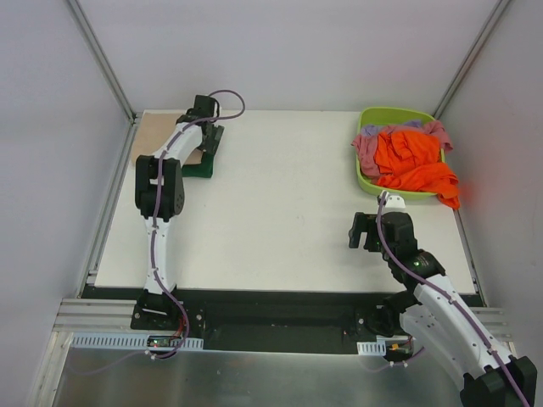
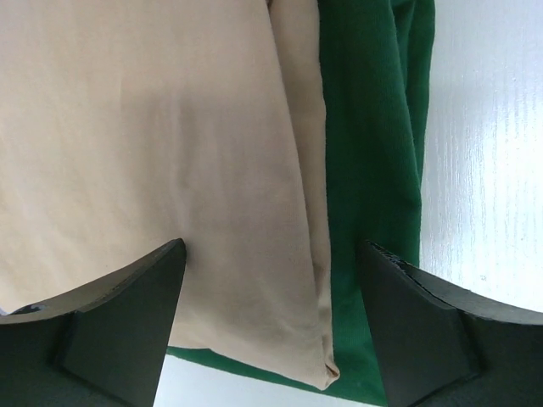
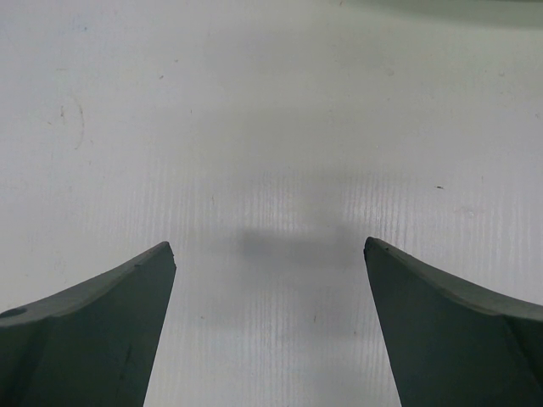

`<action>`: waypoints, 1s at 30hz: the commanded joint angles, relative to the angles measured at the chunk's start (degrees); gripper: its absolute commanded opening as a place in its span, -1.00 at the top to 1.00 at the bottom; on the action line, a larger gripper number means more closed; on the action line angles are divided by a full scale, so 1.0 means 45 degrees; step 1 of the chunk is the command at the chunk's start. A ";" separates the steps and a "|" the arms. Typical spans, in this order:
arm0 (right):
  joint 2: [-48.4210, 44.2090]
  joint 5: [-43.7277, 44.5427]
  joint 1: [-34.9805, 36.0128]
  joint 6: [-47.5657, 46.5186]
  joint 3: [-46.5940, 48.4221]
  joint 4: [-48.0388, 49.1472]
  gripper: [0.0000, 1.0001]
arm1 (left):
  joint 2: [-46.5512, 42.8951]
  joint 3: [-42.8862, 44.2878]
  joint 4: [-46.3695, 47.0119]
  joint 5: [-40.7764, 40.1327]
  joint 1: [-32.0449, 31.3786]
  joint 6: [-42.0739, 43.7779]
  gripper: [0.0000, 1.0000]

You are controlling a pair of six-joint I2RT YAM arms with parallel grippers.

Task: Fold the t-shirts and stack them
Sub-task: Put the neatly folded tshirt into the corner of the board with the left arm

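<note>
The beige t-shirt leaves part of the dark green t-shirt showing, so the robot's left gripper will pinch the beige t-shirt's edge (image 2: 310,271) and pull it across.
A folded beige-tan t-shirt (image 1: 159,133) lies on a folded dark green t-shirt (image 1: 200,168) at the far left corner of the table. In the left wrist view the beige shirt (image 2: 153,153) covers most of the green shirt (image 2: 373,127), whose edge shows to the right and below. My left gripper (image 1: 210,140) (image 2: 271,248) is open just above this stack, holding nothing. Orange (image 1: 413,163), pink (image 1: 366,150) and lilac (image 1: 400,129) t-shirts lie crumpled in a basket. My right gripper (image 1: 366,231) (image 3: 268,246) is open and empty over bare table.
The lime-green plastic basket (image 1: 382,113) stands at the far right; the orange shirt hangs over its near right rim. The white table (image 1: 280,203) is bounded by grey walls and metal rails on the left, right and back.
</note>
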 commanded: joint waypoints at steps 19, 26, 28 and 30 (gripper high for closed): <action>-0.0062 0.0273 -0.0073 -0.0011 0.0441 0.0055 -0.92 | -0.0114 0.0897 -0.0151 -0.2010 -0.0247 0.0303 1.00; -0.0081 0.0273 -0.0073 0.0009 0.0441 0.0055 -0.92 | -0.0720 0.1307 -0.0132 -0.2831 -0.0228 0.0420 1.00; -0.0081 0.0293 -0.0073 0.0009 0.0422 0.0055 -0.92 | -0.0818 0.1347 -0.0151 -0.2696 -0.0208 0.0478 1.00; -0.0100 0.0293 -0.0054 0.0009 0.0441 0.0035 -0.92 | -0.0877 0.1230 -0.0151 -0.2383 -0.0227 0.0478 1.00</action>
